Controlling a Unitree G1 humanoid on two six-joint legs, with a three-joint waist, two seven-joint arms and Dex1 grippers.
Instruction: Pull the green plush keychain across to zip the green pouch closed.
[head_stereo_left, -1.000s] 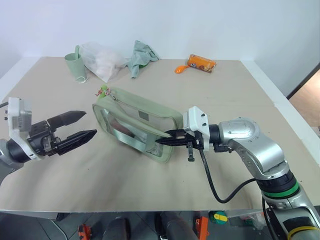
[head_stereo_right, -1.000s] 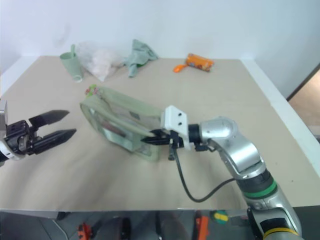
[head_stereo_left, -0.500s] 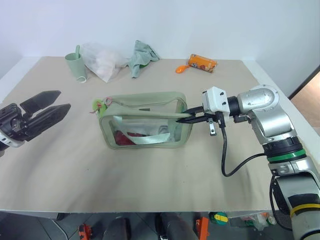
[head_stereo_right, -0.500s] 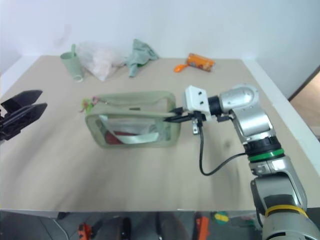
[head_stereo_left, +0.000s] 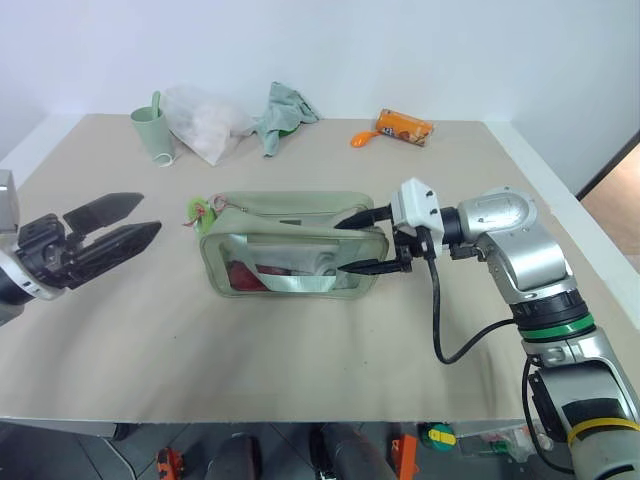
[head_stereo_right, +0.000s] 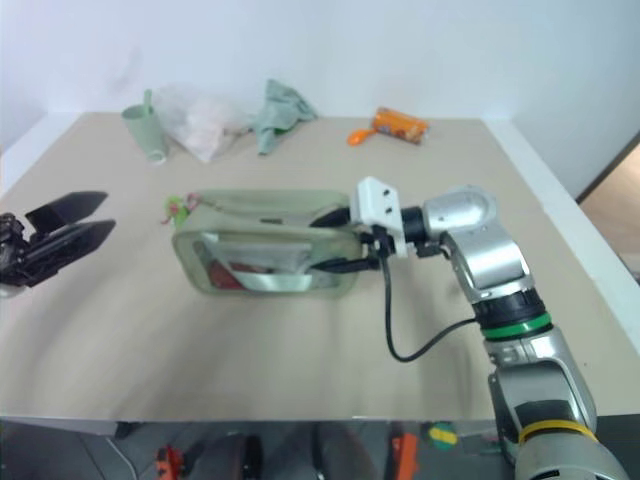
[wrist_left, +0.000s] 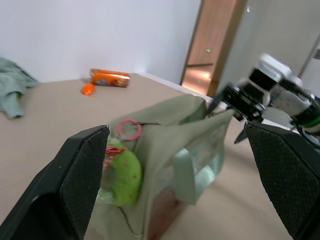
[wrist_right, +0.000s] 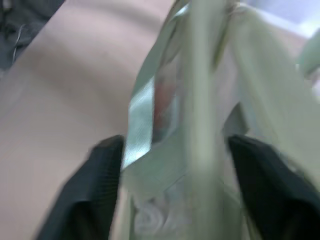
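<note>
My right gripper needs to back off and pinch the front rim's end corner (head_stereo_left: 380, 241), because its fingers reach deep over the green pouch's opening, in the way of the zipper.
The green pouch (head_stereo_left: 290, 245) lies lengthwise on the beige table, its clear window facing me and its light strap across the front. The green plush keychain (head_stereo_left: 200, 212) hangs at the pouch's left end; the left wrist view shows it as a fuzzy green charm (wrist_left: 122, 175) under a pink ring. My right gripper (head_stereo_left: 345, 247) is open, one finger behind and one in front of the pouch's right end (wrist_right: 200, 125). My left gripper (head_stereo_left: 150, 216) hovers open a short way left of the keychain, pointing at it and apart from it.
Along the back of the table are a pale green cup (head_stereo_left: 152, 130), a white plastic bag (head_stereo_left: 205, 120), a teal cloth (head_stereo_left: 283, 112), an orange packet (head_stereo_left: 402, 125) and an orange spoon (head_stereo_left: 360, 138). The table's right edge (head_stereo_left: 560, 215) runs close behind my right arm.
My right gripper, shut on the pouch's strap end a second ago, swung the slanted pouch round to lie lengthwise and has now opened around that end.
</note>
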